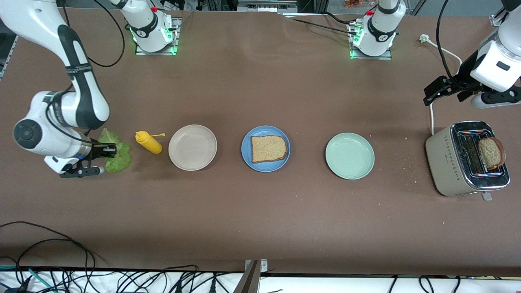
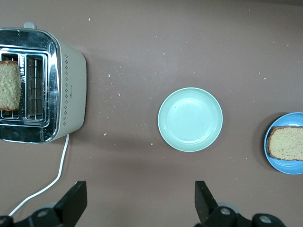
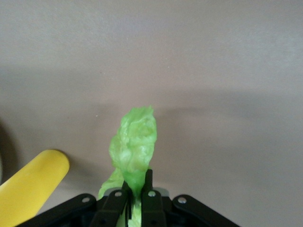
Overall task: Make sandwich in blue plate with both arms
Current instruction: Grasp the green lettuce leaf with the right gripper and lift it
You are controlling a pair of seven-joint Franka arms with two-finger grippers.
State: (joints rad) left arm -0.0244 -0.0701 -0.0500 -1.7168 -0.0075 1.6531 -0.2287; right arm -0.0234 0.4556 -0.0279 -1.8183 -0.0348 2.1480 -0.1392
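Note:
My right gripper has the lettuce. It will let go of it across the bread's corner and the blue plate's rim (image 1: 257, 163), toward the beige plate.
One brown bread slice (image 1: 268, 149) lies on the blue plate (image 1: 246, 148) at the table's middle. A second slice (image 1: 491, 152) sticks out of the toaster (image 1: 452, 162) at the left arm's end. My right gripper (image 1: 109, 151) is shut on the green lettuce leaf (image 1: 120, 158), low at the table at the right arm's end. In the right wrist view the lettuce (image 3: 133, 142) is pinched in the gripper (image 3: 137, 182). My left gripper (image 1: 447, 91) is open and empty above the table near the toaster. In its wrist view (image 2: 139, 189) it frames the toaster, the mint-green plate and the blue plate.
A yellow squeeze bottle (image 1: 148, 142) lies beside the lettuce, also in the right wrist view (image 3: 31, 184). A beige plate (image 1: 192, 147) and a mint-green plate (image 1: 349, 156) flank the blue plate. The left wrist view shows the toaster (image 2: 66, 90), mint plate (image 2: 190, 119) and blue plate (image 2: 284, 166).

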